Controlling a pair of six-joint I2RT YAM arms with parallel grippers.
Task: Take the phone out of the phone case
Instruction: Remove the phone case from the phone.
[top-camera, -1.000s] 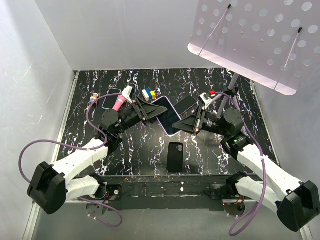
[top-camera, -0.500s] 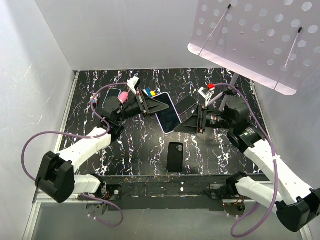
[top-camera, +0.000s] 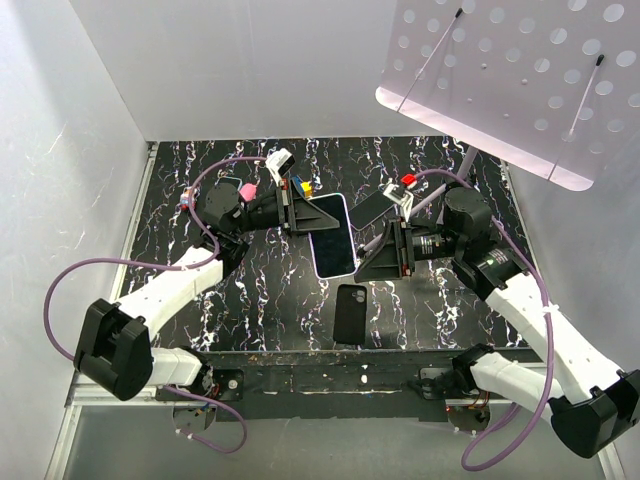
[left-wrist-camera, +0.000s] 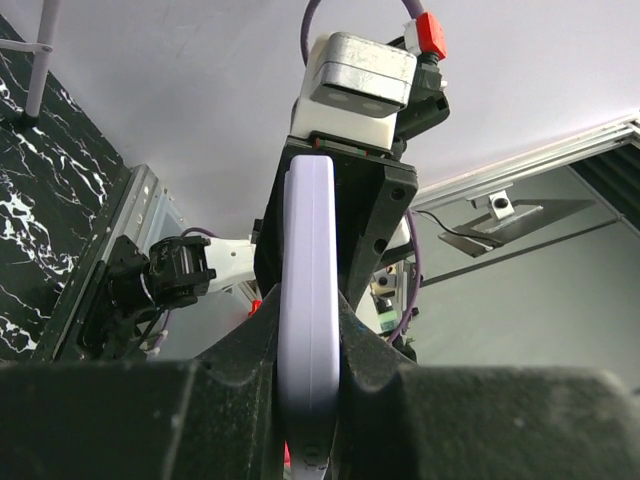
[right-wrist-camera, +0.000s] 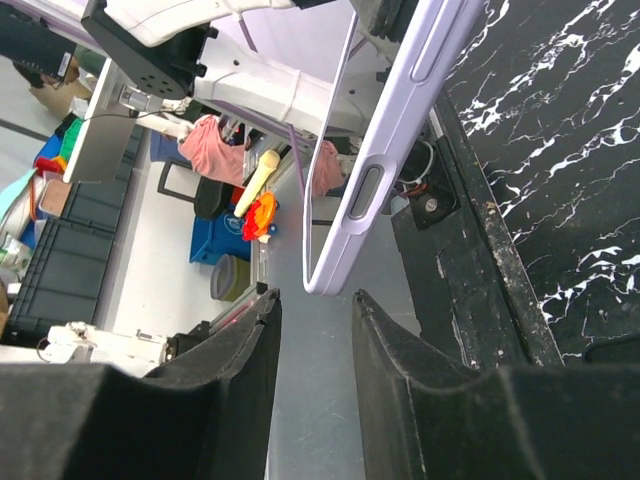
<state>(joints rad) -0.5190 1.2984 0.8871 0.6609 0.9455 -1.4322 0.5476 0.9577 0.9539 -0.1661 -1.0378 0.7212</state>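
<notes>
Next, my right gripper pinches the case's edge (right-wrist-camera: 344, 250) at the phone's near corner past its open fingers and peels it away, because the lilac case still wraps that corner.
A phone in a lilac case (top-camera: 332, 238) is held up above the black marble table (top-camera: 280, 290), its dark screen facing the top camera. My left gripper (top-camera: 300, 215) is shut on its far left edge. In the left wrist view the lilac case edge (left-wrist-camera: 308, 260) is pinched between both pads, at my left gripper (left-wrist-camera: 308, 310). My right gripper (top-camera: 362, 265) is open beside the phone's near right corner. In the right wrist view the case corner (right-wrist-camera: 380, 170) hangs just beyond my right gripper (right-wrist-camera: 315, 300), not between the jaws.
A black phone or case (top-camera: 350, 312) lies flat on the table near the front. Another dark phone (top-camera: 372, 208), coloured blocks (top-camera: 297, 186) and a pink item (top-camera: 245, 192) lie farther back. A white perforated panel (top-camera: 510, 70) on a stand overhangs the right.
My left gripper has swung the cased phone nearer and turned it more upright. My right gripper has moved toward the front and slightly right, and now faces the phone's near right corner.
</notes>
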